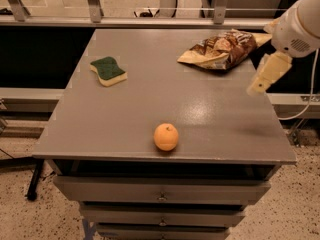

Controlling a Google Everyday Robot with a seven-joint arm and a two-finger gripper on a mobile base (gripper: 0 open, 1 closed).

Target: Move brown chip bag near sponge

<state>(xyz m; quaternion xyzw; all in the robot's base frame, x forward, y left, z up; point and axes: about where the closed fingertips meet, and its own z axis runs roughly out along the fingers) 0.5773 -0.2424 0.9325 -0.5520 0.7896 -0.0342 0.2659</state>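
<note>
Next, my gripper should go to the brown chip bag's dark middle [235,50], between its pale tan ends, and close there.
The brown chip bag [220,49] lies crinkled on the far right part of the grey table [125,114], dark brown with pale tan ends. The sponge [108,70], green on top over pale yellow foam, lies at the far left of the table. My gripper [259,82] hangs from the white arm [299,25] at the right edge of the table. It is to the right of the bag and a little nearer to me, above the surface and apart from the bag.
A round orange fruit [166,136] sits near the front edge of the table, in the middle. Drawers [160,194] sit below the tabletop. A metal rail with posts [150,20] runs behind the table. A cable [305,104] hangs at the right.
</note>
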